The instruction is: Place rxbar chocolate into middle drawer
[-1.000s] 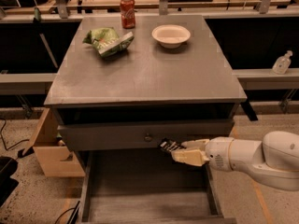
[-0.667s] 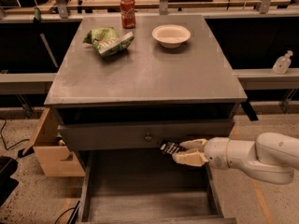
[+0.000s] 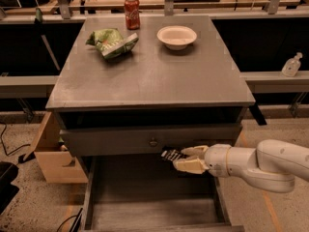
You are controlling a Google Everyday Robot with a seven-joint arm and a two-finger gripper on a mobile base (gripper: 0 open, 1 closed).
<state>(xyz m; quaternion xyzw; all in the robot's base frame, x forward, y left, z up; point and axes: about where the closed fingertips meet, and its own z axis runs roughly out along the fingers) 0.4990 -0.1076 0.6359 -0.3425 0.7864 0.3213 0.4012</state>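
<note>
My gripper will release the rxbar chocolate, now hanging high above the drawer's middle part, around the centre of the middle drawer's grey bottom point(image 3: 150, 189).
My gripper point(image 3: 179, 158) reaches in from the right on a white arm, just below the grey drawer front with the round knob point(image 3: 153, 141). Its cream fingers point(image 3: 190, 165) are shut on the rxbar chocolate point(image 3: 172, 155), a small black wrapper with white lettering that sticks out to the left. The bar hangs high above the middle part of the open middle drawer point(image 3: 145, 211), a wide shallow grey drawer pulled out toward me, with a bare grey floor.
On the cabinet top point(image 3: 159, 76) lie a green chip bag point(image 3: 112, 42), a red soda can point(image 3: 132, 13) and a white bowl point(image 3: 176, 36). A cardboard box point(image 3: 53, 158) stands on the floor at the left. A clear bottle point(image 3: 291, 65) sits on a ledge at the right.
The gripper with the bar has shifted slightly left and stays high over the middle part of the open drawer. Nothing else has moved.
</note>
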